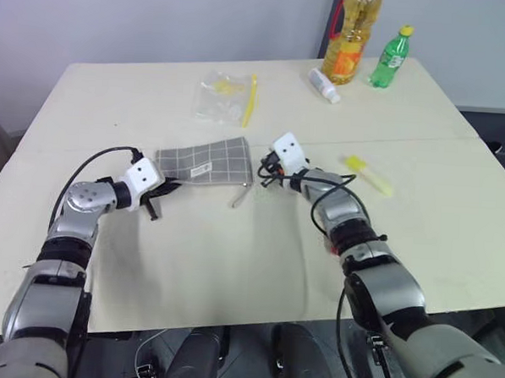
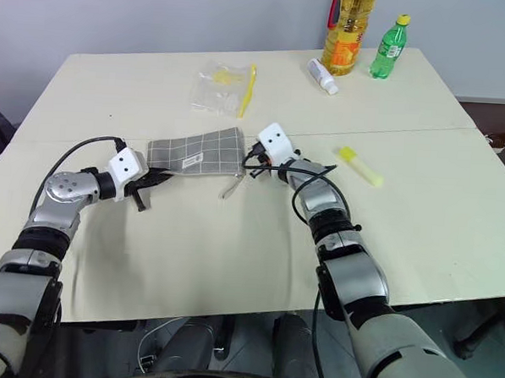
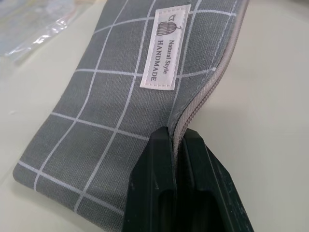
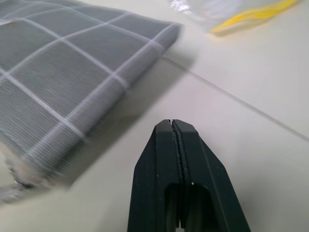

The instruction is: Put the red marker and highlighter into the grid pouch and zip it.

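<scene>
The left gripper is pinching the zipper edge as the pouch lies flat, so it should open and take hold across the pouch's end (image 3: 65,199) to turn the zipper up.
The grid pouch (image 1: 207,161) lies flat on the table, grey with white lines and a small white label (image 3: 165,48). My left gripper (image 3: 177,137) is shut on the zipper edge at the pouch's left end, also seen at the left gripper (image 1: 170,185) in the head view. My right gripper (image 4: 172,124) hovers just off the pouch's right end, shut with nothing in it. A grey zipper pull (image 1: 242,193) trails from that corner. The pale yellow highlighter (image 1: 368,175) lies on the table to the right of my right arm. The red marker is mostly out of view under my right arm.
A clear plastic bag (image 1: 223,96) with a yellow strip lies behind the pouch. At the far right of the table (image 1: 232,264) stand an oil bottle (image 1: 352,37) and a green bottle (image 1: 391,56), with a small white bottle (image 1: 324,84) lying beside them.
</scene>
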`<action>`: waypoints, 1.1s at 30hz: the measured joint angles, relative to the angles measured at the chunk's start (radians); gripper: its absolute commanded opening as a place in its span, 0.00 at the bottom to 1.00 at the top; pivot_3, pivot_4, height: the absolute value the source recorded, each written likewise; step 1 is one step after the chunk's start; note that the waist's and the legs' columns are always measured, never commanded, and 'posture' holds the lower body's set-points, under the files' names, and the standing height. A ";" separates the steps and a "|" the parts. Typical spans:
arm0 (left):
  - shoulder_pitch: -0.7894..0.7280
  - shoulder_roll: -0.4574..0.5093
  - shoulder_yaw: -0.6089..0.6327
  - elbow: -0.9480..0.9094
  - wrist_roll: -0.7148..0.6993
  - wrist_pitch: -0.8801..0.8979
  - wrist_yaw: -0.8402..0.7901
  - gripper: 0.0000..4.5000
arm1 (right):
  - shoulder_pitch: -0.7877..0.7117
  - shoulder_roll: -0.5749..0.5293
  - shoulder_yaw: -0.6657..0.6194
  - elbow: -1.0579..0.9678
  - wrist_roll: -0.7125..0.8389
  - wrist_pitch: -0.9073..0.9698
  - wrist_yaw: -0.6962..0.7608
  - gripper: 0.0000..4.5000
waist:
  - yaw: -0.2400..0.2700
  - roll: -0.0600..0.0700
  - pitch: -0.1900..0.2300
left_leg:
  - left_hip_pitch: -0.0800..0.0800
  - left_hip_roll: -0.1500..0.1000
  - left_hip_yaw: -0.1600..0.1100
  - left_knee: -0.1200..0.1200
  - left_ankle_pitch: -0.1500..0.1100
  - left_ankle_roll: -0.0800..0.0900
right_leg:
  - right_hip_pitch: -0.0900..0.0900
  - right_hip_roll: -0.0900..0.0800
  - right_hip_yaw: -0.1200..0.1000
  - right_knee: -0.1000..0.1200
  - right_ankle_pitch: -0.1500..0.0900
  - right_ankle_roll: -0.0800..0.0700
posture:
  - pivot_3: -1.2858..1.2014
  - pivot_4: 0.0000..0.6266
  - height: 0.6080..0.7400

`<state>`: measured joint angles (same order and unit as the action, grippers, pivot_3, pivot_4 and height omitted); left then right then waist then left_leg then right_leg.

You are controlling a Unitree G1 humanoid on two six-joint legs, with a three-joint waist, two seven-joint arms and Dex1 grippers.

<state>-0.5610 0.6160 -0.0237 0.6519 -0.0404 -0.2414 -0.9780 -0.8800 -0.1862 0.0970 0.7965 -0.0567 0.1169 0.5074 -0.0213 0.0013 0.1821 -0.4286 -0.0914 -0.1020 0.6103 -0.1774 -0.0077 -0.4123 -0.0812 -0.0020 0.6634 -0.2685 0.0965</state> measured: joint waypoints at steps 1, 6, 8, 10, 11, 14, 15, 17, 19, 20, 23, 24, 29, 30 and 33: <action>0.038 0.000 0.000 -0.102 -0.012 0.074 0.006 0.01 | 0.018 -0.012 -0.002 -0.041 0.000 0.011 0.000 0.00 | 0.000 0.000 0.000 | 0.000 0.000 0.000 0.000 0.000 0.000 | 0.000 0.000 0.000 0.000 0.000 0.000 | 0.52 0.24 1.00; 0.186 -0.016 -0.003 -0.536 -0.039 0.407 0.072 0.01 | 0.077 -0.049 -0.005 -0.176 0.002 0.075 0.003 0.00 | 0.000 0.000 0.000 | 0.000 0.001 0.000 -0.001 0.000 0.000 | 0.000 0.000 0.000 0.000 0.000 -0.001 | 0.52 0.24 1.00; 0.229 -0.025 -0.011 -0.666 -0.048 0.505 0.098 0.01 | 0.087 -0.067 -0.007 -0.205 0.003 0.096 0.003 0.00 | 0.000 0.000 0.000 | 0.000 0.001 0.000 -0.001 0.000 0.000 | 0.000 0.000 0.000 0.000 0.000 -0.001 | 0.52 0.24 1.00; 0.258 -0.026 -0.026 -0.750 -0.051 0.590 0.117 0.01 | 0.091 -0.073 -0.011 -0.225 0.005 0.111 0.003 0.00 | 0.001 0.000 0.000 | 0.001 0.001 0.000 -0.001 0.000 0.000 | 0.000 0.000 0.000 0.000 -0.001 -0.001 | 0.52 0.24 1.00; 0.268 -0.027 -0.031 -0.785 -0.056 0.629 0.127 0.08 | 0.093 -0.073 -0.012 -0.234 0.008 0.119 0.003 0.00 | 0.001 0.000 0.000 | 0.001 0.001 0.000 -0.001 0.000 0.000 | 0.001 0.001 0.000 0.000 -0.001 -0.001 | 0.52 0.24 1.00; 0.282 -0.041 -0.033 -0.830 -0.074 0.698 0.150 0.32 | 0.096 -0.074 -0.012 -0.240 0.010 0.128 0.001 0.00 | 0.002 0.000 0.000 | 0.001 0.001 0.000 0.000 0.000 0.000 | 0.001 0.001 0.000 0.000 -0.001 -0.002 | 0.52 0.24 1.00; 0.284 -0.045 -0.033 -0.840 -0.083 0.714 0.153 0.43 | 0.096 -0.074 -0.012 -0.240 0.010 0.132 0.000 0.00 | 0.002 0.000 0.000 | 0.001 0.001 0.000 0.000 0.000 0.000 | 0.001 0.001 0.000 -0.001 -0.001 -0.001 | 0.52 0.24 1.00; 0.294 -0.045 -0.031 -0.869 -0.110 0.733 0.149 0.64 | 0.097 -0.074 -0.010 -0.240 0.010 0.139 -0.003 0.00 | 0.002 0.000 0.000 | 0.001 0.001 0.000 0.000 0.000 0.000 | 0.001 0.000 0.000 -0.001 -0.001 -0.002 | 0.52 0.24 1.00; 0.321 -0.025 -0.023 -0.897 -0.145 0.731 0.124 0.64 | 0.097 -0.074 -0.008 -0.240 0.009 0.142 -0.006 0.00 | 0.002 0.000 0.000 | 0.001 0.001 0.000 -0.001 0.000 0.000 | 0.001 0.000 0.000 -0.002 -0.001 -0.002 | 0.52 0.24 1.00; 0.333 -0.011 -0.015 -0.903 -0.158 0.727 0.109 0.64 | 0.097 -0.074 -0.008 -0.240 0.009 0.142 -0.007 0.00 | 0.002 0.000 0.000 | 0.001 0.001 0.000 -0.001 0.000 0.000 | 0.001 0.000 0.000 -0.002 -0.001 -0.002 | 0.52 0.24 1.00; 0.372 0.045 0.021 -0.903 -0.190 0.683 0.061 0.64 | 0.099 -0.081 -0.008 -0.240 0.009 0.143 -0.009 0.00 | 0.001 0.000 0.000 | 0.001 0.001 0.000 -0.002 0.000 0.000 | 0.001 0.000 0.000 -0.002 -0.003 -0.005 | 0.52 0.24 1.00; 0.381 0.063 0.039 -0.903 -0.197 0.669 0.045 0.70 | 0.099 -0.083 -0.008 -0.240 0.009 0.143 -0.009 0.00 | 0.002 0.000 0.000 | 0.001 0.001 0.000 -0.002 0.000 0.000 | 0.001 0.000 0.000 -0.003 -0.003 -0.006 | 0.52 0.24 1.00; 0.404 0.134 0.116 -0.840 -0.234 0.601 -0.014 0.99 | 0.100 -0.082 -0.008 -0.240 0.009 0.143 -0.012 0.00 | 0.003 0.000 0.000 | 0.001 0.001 0.000 -0.003 0.000 0.000 | 0.001 0.000 0.000 -0.004 -0.003 -0.006 | 0.52 0.24 1.00; 0.404 0.140 0.122 -0.818 -0.229 0.570 -0.015 0.99 | 0.101 -0.082 -0.008 -0.240 0.009 0.143 -0.013 0.00 | 0.004 0.000 0.000 | 0.001 0.001 0.000 -0.003 0.000 0.000 | 0.001 0.000 0.000 -0.004 -0.003 -0.006 | 0.52 0.24 1.00; 0.403 0.186 0.124 -0.717 -0.177 0.442 -0.016 0.99 | 0.105 -0.083 -0.008 -0.240 0.009 0.143 -0.016 0.00 | 0.004 0.000 0.000 | 0.001 0.001 0.000 -0.004 0.000 0.000 | 0.001 0.000 0.000 -0.006 -0.003 -0.006 | 0.52 0.24 1.00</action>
<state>-0.1578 0.8022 0.1003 -0.0649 -0.2169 0.2007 -0.9944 -0.7751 -0.2687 0.0885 0.5563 -0.0476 0.2595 0.4915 -0.0170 0.0014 0.1823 -0.4275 -0.0901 -0.1019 0.6066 -0.1774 -0.0081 -0.4111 -0.0814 -0.0017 0.6578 -0.2719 0.0905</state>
